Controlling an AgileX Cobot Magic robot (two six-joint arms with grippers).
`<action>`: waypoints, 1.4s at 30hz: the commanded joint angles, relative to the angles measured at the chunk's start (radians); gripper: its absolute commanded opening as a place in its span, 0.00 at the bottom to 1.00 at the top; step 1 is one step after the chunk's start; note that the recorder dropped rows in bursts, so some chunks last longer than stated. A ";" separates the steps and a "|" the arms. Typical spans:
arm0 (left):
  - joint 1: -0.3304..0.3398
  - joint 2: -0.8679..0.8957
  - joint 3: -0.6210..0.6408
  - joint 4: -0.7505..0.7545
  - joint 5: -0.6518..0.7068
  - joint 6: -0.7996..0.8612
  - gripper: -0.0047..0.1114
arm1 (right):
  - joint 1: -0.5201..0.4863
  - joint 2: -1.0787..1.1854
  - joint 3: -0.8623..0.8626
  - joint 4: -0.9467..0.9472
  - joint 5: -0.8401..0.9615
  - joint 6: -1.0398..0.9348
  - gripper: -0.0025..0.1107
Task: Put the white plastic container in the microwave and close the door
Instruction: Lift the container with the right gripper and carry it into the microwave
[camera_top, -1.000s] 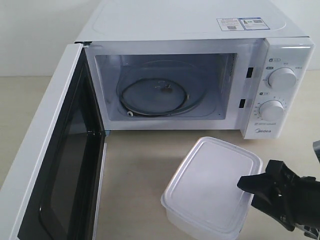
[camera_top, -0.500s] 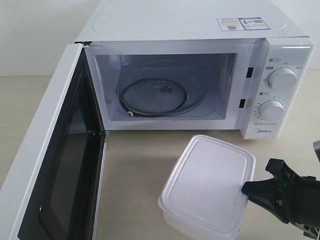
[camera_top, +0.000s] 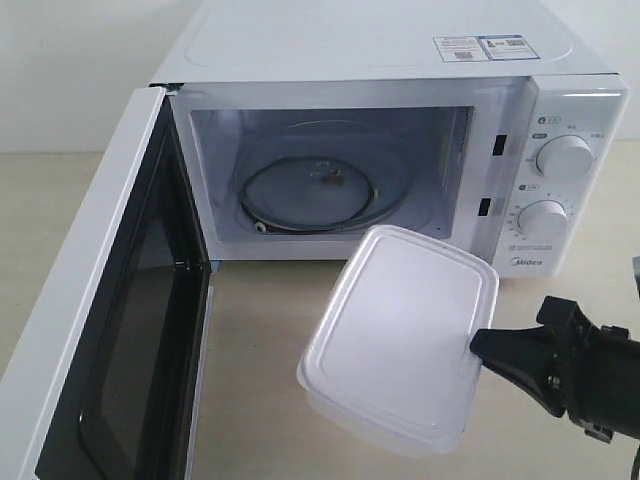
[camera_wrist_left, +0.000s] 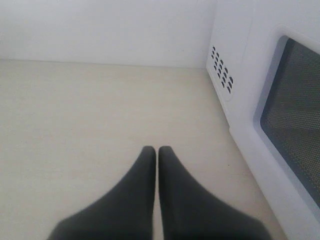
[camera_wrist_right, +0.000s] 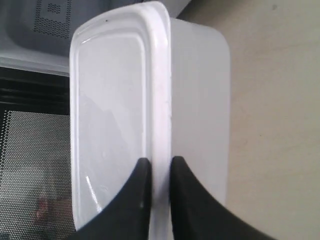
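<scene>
I should let go of the white plastic container with my right gripper, flat on the grey roller ring inside the microwave's open cavity (camera_top: 316, 188). The container is now lifted in front of the microwave.
The white plastic container (camera_top: 400, 335) hangs lifted off the table, tilted, just in front of the microwave (camera_top: 380, 60) and its open cavity. My right gripper (camera_top: 478, 347) is shut on the container's right rim (camera_wrist_right: 161, 100), one finger above the lid and one below. The door (camera_top: 110, 300) stands swung wide open at the left, dark window facing inward. The grey roller ring inside is bare. My left gripper (camera_wrist_left: 157, 150) is shut with nothing in it, low over the table beside the door's outer face (camera_wrist_left: 295, 115); it is out of the exterior view.
Two round dials (camera_top: 563, 157) sit on the microwave's right panel. Beige tabletop (camera_top: 260, 330) stretches between the open door and the container. A white wall (camera_wrist_left: 100, 30) stands behind the table.
My right gripper has raised the container off the table and carried it left and toward the microwave's opening. The door and the left gripper have not moved.
</scene>
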 joint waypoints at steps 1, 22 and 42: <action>0.004 -0.003 0.004 0.005 -0.009 0.003 0.08 | 0.111 -0.005 -0.004 0.107 -0.045 -0.008 0.02; 0.004 -0.003 0.004 0.005 -0.009 0.003 0.08 | 0.754 -0.005 -0.391 1.366 0.313 -0.394 0.02; 0.004 -0.003 0.004 0.005 -0.009 0.003 0.08 | 0.754 0.193 -0.742 1.680 0.468 -0.458 0.02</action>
